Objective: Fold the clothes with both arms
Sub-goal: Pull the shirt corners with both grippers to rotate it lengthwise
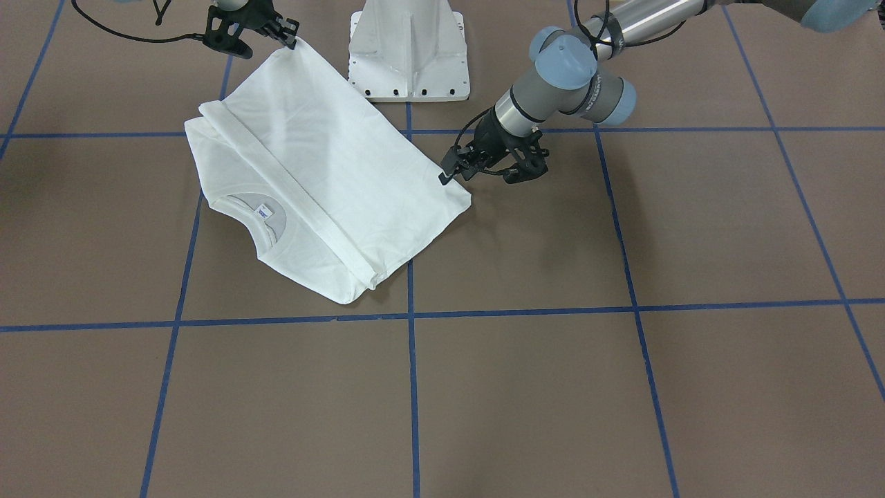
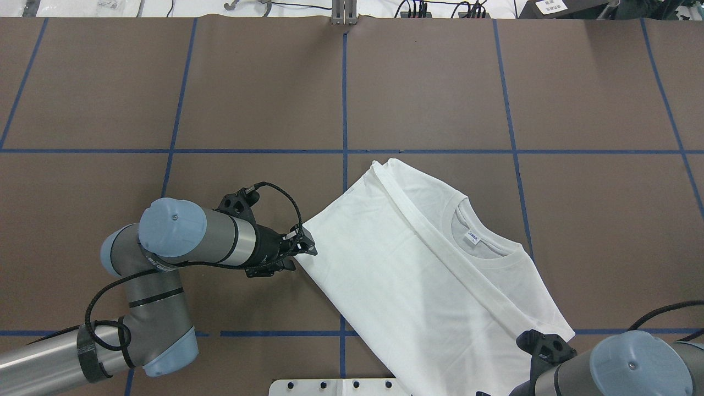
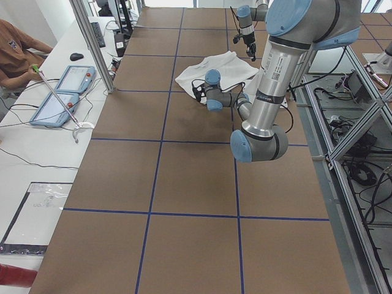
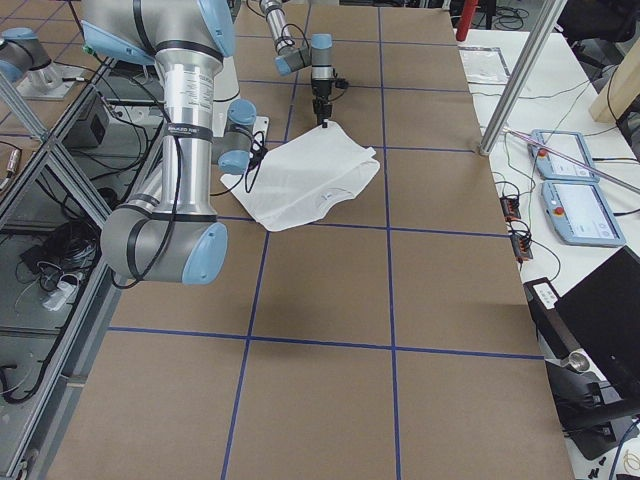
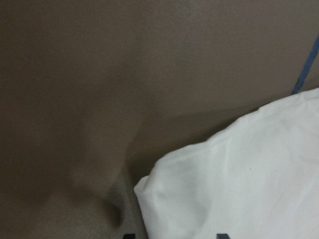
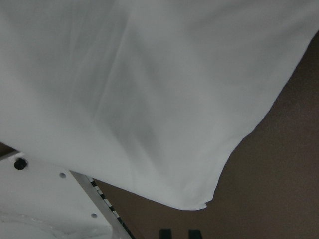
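Next, I need to close my left gripper on the T-shirt's hem corner and pull it onto the bare table point(image 1: 491, 401) past the blue tape crossing, away from the pedestal.
The white T-shirt point(image 1: 332, 159) lies folded crosswise on the brown table, collar and neck tag point(image 1: 264, 213) facing up; no text block shows. It also shows in the overhead view point(image 2: 418, 275). My left gripper point(image 1: 448, 174) is low at the shirt's hem corner. In the left wrist view point(image 5: 175, 235) its fingertips stand wide apart with the cloth corner point(image 5: 239, 179) between them. My right gripper point(image 1: 290, 38) is at the other hem corner by the pedestal. In the right wrist view point(image 6: 180, 233) its tips are close together, and the cloth corner point(image 6: 199, 204) lies just ahead of them.
The white flared pedestal point(image 1: 408, 48) stands right beside the shirt's hem edge. Blue tape lines point(image 1: 412, 387) grid the table. In the exterior left view an operator point(image 3: 18, 43) sits at a side desk with tablets point(image 3: 61, 92).
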Tool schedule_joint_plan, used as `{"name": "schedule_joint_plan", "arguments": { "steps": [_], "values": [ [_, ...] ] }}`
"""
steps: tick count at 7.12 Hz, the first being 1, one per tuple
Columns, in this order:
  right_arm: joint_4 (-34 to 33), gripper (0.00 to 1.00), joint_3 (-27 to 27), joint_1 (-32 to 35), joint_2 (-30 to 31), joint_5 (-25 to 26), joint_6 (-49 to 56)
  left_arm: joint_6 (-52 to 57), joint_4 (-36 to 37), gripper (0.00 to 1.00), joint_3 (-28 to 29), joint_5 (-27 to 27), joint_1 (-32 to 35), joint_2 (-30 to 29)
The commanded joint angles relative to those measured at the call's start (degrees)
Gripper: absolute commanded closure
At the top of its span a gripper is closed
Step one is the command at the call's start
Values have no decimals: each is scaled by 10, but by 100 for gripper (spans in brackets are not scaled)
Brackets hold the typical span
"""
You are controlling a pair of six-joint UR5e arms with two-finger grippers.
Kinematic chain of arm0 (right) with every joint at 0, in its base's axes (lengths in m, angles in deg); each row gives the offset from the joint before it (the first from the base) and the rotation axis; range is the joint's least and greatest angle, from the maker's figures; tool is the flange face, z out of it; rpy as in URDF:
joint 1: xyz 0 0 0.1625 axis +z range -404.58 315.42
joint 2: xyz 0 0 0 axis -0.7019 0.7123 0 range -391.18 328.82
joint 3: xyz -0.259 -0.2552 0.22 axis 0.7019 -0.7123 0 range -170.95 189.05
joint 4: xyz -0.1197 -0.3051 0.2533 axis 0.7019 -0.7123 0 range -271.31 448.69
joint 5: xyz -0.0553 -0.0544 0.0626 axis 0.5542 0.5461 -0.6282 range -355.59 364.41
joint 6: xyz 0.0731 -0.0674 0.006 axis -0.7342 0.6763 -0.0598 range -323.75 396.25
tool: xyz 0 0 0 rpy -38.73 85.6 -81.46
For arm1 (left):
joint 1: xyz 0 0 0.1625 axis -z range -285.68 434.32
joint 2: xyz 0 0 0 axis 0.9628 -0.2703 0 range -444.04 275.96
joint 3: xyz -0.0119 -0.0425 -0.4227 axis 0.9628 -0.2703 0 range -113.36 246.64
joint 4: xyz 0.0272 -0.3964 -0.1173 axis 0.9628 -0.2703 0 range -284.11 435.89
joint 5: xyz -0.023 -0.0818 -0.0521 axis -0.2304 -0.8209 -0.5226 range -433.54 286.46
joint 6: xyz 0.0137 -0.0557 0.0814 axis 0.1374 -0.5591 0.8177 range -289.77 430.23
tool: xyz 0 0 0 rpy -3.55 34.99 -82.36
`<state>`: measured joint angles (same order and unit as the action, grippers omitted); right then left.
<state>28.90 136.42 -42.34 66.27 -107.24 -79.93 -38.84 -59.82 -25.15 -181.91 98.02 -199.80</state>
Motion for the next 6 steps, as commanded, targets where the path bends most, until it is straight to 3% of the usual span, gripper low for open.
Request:
{"name": "schedule_joint_plan", "arguments": {
  "steps": [1,3,5,6],
  "values": [
    [-1,1,16,2,2,3,-11,3,0,100,0,23,5,2],
    [-1,0,13,65,-2,3,-16,29,0,100,14,45,36,4],
    [-1,0,8,129,-10,3,-15,132,-2,100,32,63,94,-19],
    [-1,0,-8,160,-29,4,-14,134,-8,100,91,66,122,-63]
  ]
}}
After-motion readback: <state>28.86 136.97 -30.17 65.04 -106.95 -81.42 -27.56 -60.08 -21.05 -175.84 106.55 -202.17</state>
